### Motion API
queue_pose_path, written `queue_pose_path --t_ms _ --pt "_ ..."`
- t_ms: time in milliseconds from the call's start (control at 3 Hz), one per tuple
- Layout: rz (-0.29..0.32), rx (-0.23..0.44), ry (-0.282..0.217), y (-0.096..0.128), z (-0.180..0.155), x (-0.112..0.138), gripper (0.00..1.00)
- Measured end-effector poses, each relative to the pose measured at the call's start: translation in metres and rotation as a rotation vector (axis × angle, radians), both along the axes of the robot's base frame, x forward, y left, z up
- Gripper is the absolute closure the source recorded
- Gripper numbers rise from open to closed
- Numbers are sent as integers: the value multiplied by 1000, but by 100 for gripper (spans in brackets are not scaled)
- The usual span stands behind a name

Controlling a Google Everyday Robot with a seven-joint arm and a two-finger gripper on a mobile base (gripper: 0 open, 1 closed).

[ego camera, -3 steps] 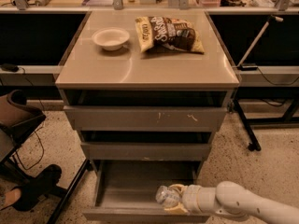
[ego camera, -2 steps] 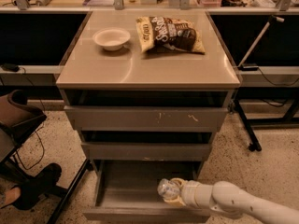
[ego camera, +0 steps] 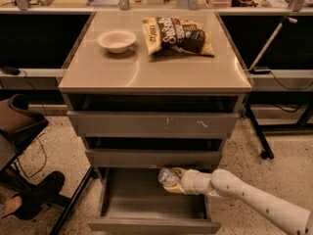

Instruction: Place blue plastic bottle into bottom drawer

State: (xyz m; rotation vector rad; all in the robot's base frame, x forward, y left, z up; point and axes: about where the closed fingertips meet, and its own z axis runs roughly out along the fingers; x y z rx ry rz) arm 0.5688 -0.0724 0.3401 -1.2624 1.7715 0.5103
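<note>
Next, my gripper releases the blue plastic bottle near the middle of the bottom drawer's grey bottom (ego camera: 169, 194). The bottle is now held level above that drawer.
The bottom drawer (ego camera: 146, 207) of the grey cabinet stands pulled open, its grey interior showing. My gripper (ego camera: 177, 181) reaches in from the lower right on a white arm and is shut on the clear plastic bottle (ego camera: 167, 176). The bottle is clear and pale, held roughly level above the drawer's right rear part, just under the front of the middle drawer (ego camera: 151, 156). Its far end points left. The bottle's label and cap are hidden by the gripper.
A white bowl (ego camera: 116, 39) and a brown-yellow snack bag (ego camera: 177, 35) lie on the cabinet top (ego camera: 151, 72). The top drawer (ego camera: 151, 124) is slightly open. A chair and a person's shoe (ego camera: 34, 195) are at the left, a stand's legs (ego camera: 261, 136) at the right.
My gripper has carried the bottle a little down and back over the open bottom drawer, closer to the middle drawer's front. Nothing else has moved.
</note>
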Motion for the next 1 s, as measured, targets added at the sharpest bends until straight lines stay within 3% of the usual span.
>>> queue_pose_path --t_ms 333,667,1000 --pt "-12 0 -13 -6 4 12 100" --pt "-46 2 -58 -6 -25 15 100" --pt "-75 45 -56 2 -88 12 100"
